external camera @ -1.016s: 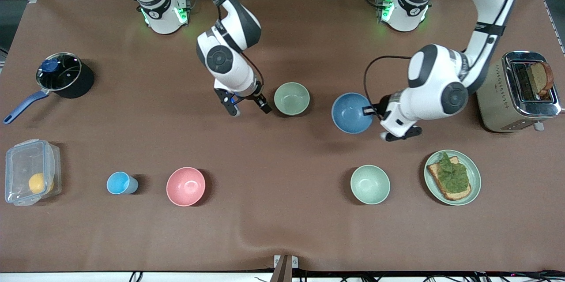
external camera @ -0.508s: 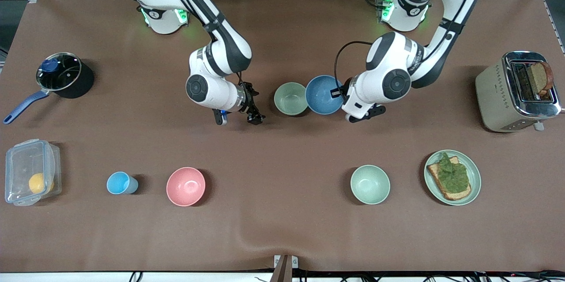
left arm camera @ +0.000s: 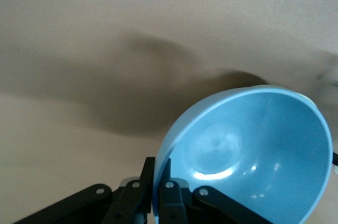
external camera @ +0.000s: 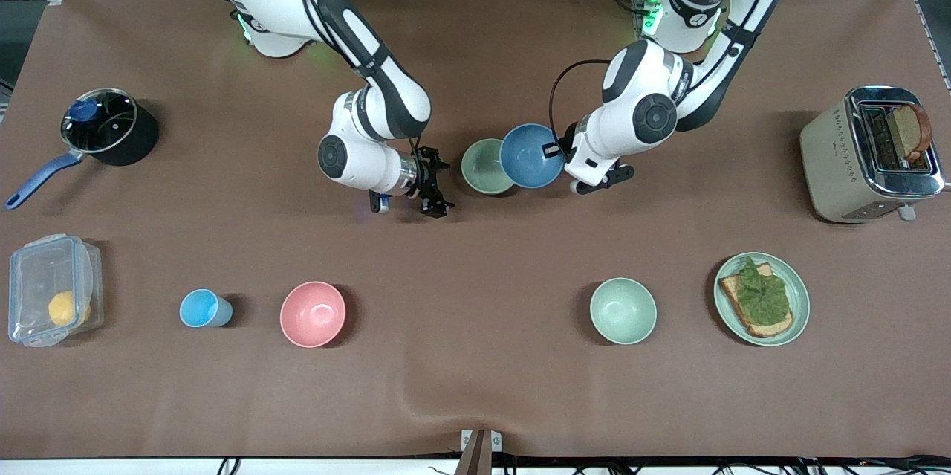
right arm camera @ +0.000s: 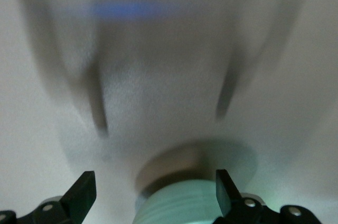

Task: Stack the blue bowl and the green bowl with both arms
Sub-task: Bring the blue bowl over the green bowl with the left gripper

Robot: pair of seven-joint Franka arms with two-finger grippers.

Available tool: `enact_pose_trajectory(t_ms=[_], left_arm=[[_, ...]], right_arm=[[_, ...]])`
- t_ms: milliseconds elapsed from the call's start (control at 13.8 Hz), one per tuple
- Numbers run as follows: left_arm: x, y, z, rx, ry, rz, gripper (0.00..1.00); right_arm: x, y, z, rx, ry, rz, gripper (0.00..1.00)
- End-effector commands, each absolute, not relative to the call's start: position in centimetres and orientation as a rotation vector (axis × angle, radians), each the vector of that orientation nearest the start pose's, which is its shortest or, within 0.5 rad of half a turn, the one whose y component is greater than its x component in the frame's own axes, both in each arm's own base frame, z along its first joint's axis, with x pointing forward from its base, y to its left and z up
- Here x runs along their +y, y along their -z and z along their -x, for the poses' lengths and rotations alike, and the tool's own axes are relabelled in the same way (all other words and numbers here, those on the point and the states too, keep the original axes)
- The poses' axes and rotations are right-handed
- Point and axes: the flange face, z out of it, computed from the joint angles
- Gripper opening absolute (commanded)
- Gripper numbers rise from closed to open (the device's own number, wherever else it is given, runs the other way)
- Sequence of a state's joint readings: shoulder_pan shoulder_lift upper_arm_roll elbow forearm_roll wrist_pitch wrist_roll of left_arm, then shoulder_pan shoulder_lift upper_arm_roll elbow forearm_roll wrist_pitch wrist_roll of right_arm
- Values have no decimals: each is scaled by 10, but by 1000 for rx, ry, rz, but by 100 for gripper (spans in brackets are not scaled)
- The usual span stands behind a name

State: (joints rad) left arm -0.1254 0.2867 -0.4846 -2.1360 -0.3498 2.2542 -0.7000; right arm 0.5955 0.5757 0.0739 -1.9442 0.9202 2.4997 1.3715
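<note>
Next, my left gripper needs to move the blue bowl, now tilted over the green bowl's rim, further across and lower it into the green bowl [external camera: 490,163], the one that stands next to my open right gripper; it's too early to let go.
The blue bowl [external camera: 529,155] hangs tilted in the air, its edge over the rim of the green bowl [external camera: 483,166]. My left gripper [external camera: 553,152] is shut on the blue bowl's rim, one finger inside and one outside, as the left wrist view [left arm camera: 160,184] shows with the blue bowl [left arm camera: 248,150]. The green bowl stands on the table mid-way between the arms. My right gripper [external camera: 440,185] is open and low beside it, toward the right arm's end. In the right wrist view [right arm camera: 154,188] the green bowl [right arm camera: 185,205] lies just ahead between the spread fingers.
A paler mint bowl [external camera: 622,310], a pink bowl [external camera: 313,314] and a light-blue cup [external camera: 200,308] stand nearer the front camera. A plate with toast [external camera: 795,311] and a toaster [external camera: 832,155] are at the left arm's end. A pot [external camera: 141,140] and a clear box [external camera: 30,274] are at the right arm's end.
My left gripper has carried the blue bowl toward the right arm's end until it overlaps the green bowl. My right gripper has turned and lowered beside the green bowl.
</note>
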Motion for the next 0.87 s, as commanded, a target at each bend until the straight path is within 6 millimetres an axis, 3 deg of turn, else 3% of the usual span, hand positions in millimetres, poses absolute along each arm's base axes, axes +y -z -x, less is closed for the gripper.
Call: enact_pose_trajectory(t_ms=[0, 508, 798], left_arm=[[-336, -284, -445, -615, -556, 3287, 0], [-365, -267, -442, -655, -582, 3277, 0], [-372, -260, -452, -697, -604, 3272, 0]], right_arm=[[387, -182, -484, 1847, -692, 2023, 100], [391, -175, -479, 1844, -686, 2039, 100], [392, -175, -478, 1843, -687, 2039, 100]])
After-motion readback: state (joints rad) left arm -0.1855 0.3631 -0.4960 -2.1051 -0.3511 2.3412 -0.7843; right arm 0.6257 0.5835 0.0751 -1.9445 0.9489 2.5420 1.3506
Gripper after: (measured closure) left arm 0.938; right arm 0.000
